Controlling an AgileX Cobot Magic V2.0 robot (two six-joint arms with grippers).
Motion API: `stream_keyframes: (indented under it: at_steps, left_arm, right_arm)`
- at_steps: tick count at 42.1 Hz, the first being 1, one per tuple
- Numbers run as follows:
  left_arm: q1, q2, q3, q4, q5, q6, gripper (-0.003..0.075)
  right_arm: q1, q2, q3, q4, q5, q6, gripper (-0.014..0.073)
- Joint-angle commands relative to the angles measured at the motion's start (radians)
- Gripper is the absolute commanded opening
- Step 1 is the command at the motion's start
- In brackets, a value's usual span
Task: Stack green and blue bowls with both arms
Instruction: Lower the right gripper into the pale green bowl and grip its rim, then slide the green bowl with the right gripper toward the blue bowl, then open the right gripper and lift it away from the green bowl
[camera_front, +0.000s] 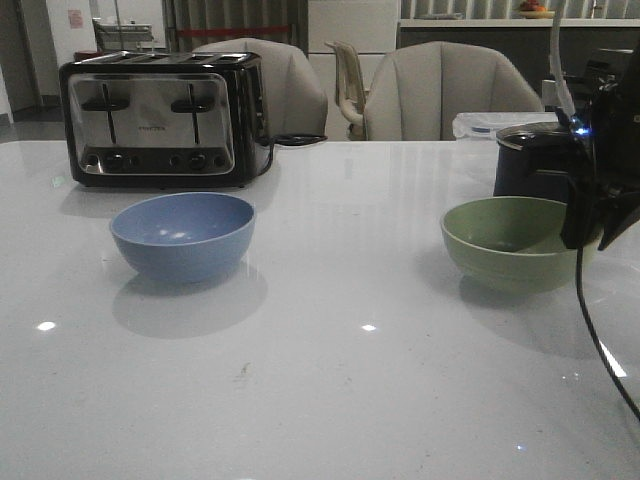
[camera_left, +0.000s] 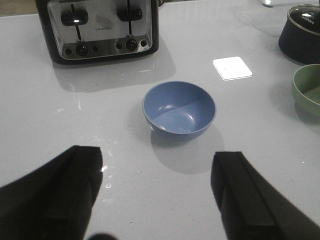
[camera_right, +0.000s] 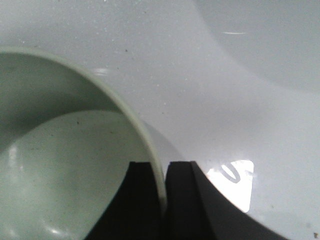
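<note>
Next, my right gripper sets the green bowl, now held by its rim, free on the open middle of the white table (camera_front: 338, 340), next to the blue bowl.
The dusty blue bowl (camera_front: 183, 236) stands upright on the white table, left of centre; it also shows in the left wrist view (camera_left: 179, 109). My left gripper (camera_left: 157, 192) is open and empty, hanging above the table short of the blue bowl. The pale green bowl (camera_front: 512, 242) is held just above the table at the right. My right gripper (camera_right: 164, 172) is shut on the green bowl's rim (camera_right: 142, 132), one finger inside the bowl and one outside. In the front view the right arm (camera_front: 600, 170) covers the bowl's right edge.
A black-and-steel toaster (camera_front: 165, 118) stands behind the blue bowl. A dark lidded pot (camera_front: 530, 160) sits just behind the green bowl. Chairs (camera_front: 445, 95) stand beyond the table's far edge. A black cable (camera_front: 600, 340) trails from the right arm over the table.
</note>
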Motion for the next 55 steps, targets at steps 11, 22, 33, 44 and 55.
stream_keyframes:
  at_steps: [11, 22, 33, 44, 55]
  left_arm:
    - [-0.007, 0.007, -0.032, -0.002, -0.077, -0.003, 0.0508]
    - [-0.007, 0.007, -0.032, -0.002, -0.077, -0.003, 0.0508]
    - [-0.007, 0.007, -0.032, -0.002, -0.077, -0.003, 0.0508]
    - [-0.007, 0.007, -0.032, -0.002, -0.077, -0.003, 0.0508]
    - [-0.007, 0.007, -0.032, -0.002, -0.077, -0.003, 0.0508]
  right_arm:
    - [0.148, -0.204, -0.033, -0.003, 0.062, -0.043, 0.0037]
    - [0.342, -0.159, -0.032, 0.012, 0.048, -0.043, 0.0034]
    - [0.402, -0.065, -0.032, 0.088, -0.040, -0.043, 0.0071]
    - [0.402, -0.030, -0.032, 0.093, -0.053, -0.043, 0.0383]
    - [0.402, -0.140, -0.028, 0.059, -0.058, -0.053, 0.0432]
